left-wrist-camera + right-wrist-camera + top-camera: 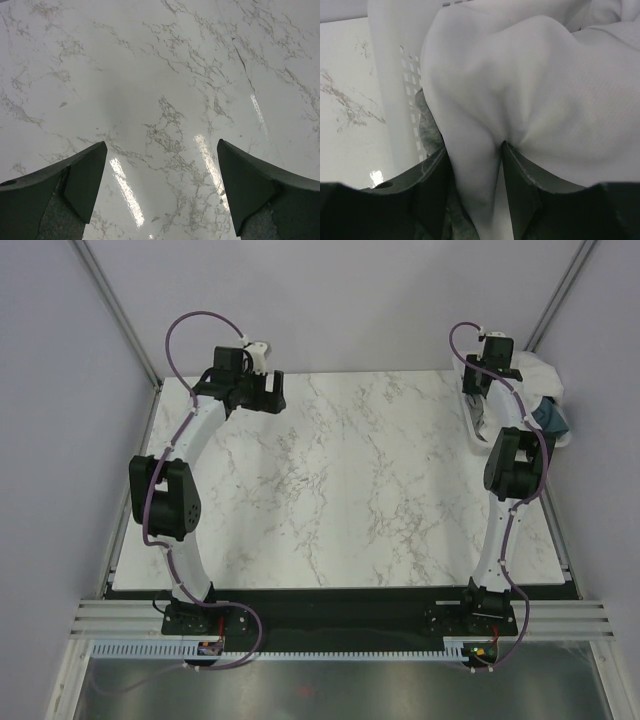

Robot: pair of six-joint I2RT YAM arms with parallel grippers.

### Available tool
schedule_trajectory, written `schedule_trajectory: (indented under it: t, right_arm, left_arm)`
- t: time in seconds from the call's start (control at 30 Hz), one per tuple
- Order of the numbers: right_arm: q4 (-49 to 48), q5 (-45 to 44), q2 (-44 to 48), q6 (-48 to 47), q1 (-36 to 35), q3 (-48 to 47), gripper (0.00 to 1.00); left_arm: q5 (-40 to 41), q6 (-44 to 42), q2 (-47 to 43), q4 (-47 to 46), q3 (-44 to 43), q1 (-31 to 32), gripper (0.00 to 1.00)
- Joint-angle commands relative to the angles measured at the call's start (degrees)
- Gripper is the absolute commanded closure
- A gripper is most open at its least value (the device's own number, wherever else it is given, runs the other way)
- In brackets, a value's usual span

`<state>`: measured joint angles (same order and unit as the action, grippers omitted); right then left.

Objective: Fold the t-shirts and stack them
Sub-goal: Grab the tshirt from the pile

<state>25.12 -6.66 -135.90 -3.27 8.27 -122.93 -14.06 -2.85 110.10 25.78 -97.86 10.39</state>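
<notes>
The white t-shirt's fold (474, 162) is between my right fingers; next I need to close them on that fold before lifting it from the basket.
A white t-shirt (535, 368) is heaped in a white lattice basket (566, 440) at the table's far right, with a teal-blue shirt (552, 418) beside it. My right gripper (510, 373) reaches into the basket. In the right wrist view the gripper (474, 150) is partly open around a hanging fold of the white t-shirt (545, 90), with grey fabric (427, 125) beside the left finger. My left gripper (270, 392) is open and empty at the far left; in the left wrist view it (161, 145) hangs over bare marble.
The marble tabletop (350, 480) spans the middle. The basket wall (395, 75) stands just left of my right gripper. Metal frame posts rise at both far corners, and grey walls close the sides.
</notes>
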Motion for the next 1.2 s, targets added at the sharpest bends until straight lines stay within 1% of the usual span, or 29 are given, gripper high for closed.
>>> schedule_trajectory:
  t: [0.0,0.07,0.1,0.23,0.37,0.4,0.47,0.5,1.0,1.03,1.1,1.13,1.17]
  right_arm:
    - [-0.7,-0.6,-0.2,-0.3,0.2,-2.7,0.50]
    - [-1.0,-1.3,0.4,-0.2,0.2,-2.7,0.65]
    - [-1.0,-2.5,0.9,0.2,0.2,-2.7,0.69]
    - [-1.0,-3.5,2.6,-0.3,0.3,-2.8,0.60]
    - [-0.9,-3.3,3.7,0.1,0.9,-2.5,0.58]
    - [-1.0,-3.5,4.1,0.0,0.9,-2.4,0.55]
    - [-0.7,-3.2,4.6,-0.1,0.9,-2.1,0.53]
    - [-0.7,-3.2,5.1,0.2,1.0,-1.9,0.43]
    - [-0.6,1.3,5.7,1.8,1.8,-2.7,0.45]
    - [-0.6,1.0,5.6,1.7,1.9,-2.8,0.46]
    - [-0.5,0.8,5.3,1.5,1.8,-2.8,0.58]
    - [-0.5,0.2,5.2,1.5,1.8,-2.6,0.68]
    - [-0.6,-0.5,5.3,1.8,1.8,-2.6,0.96]
  left_arm:
    - [1.4,-1.6,-1.4,-0.2,0.4,0.7,0.00]
    - [1.9,-1.7,-1.3,-0.2,0.3,0.9,0.00]
    - [2.0,-1.7,-1.2,-0.2,0.4,1.2,0.00]
    - [2.1,-1.8,-0.8,-0.2,0.1,2.0,0.00]
    - [1.8,-1.5,-0.2,-0.3,-0.2,2.4,0.00]
    - [1.5,-1.5,-0.2,-0.3,-0.5,2.4,0.00]
    - [1.1,-1.5,-0.1,-0.3,-0.6,2.4,0.00]
    - [1.1,-1.5,-0.1,-0.3,-0.7,2.4,0.00]
    - [1.1,-1.4,-1.0,-0.2,0.7,2.6,0.00]
    - [1.2,-1.4,-1.0,-0.2,0.7,2.6,0.00]
    - [1.3,-1.5,-1.1,-0.2,0.8,2.9,0.00]
    - [1.6,-1.6,-1.1,-0.2,0.8,3.0,0.00]
    - [1.6,-1.6,-1.2,-0.2,0.8,3.1,0.00]
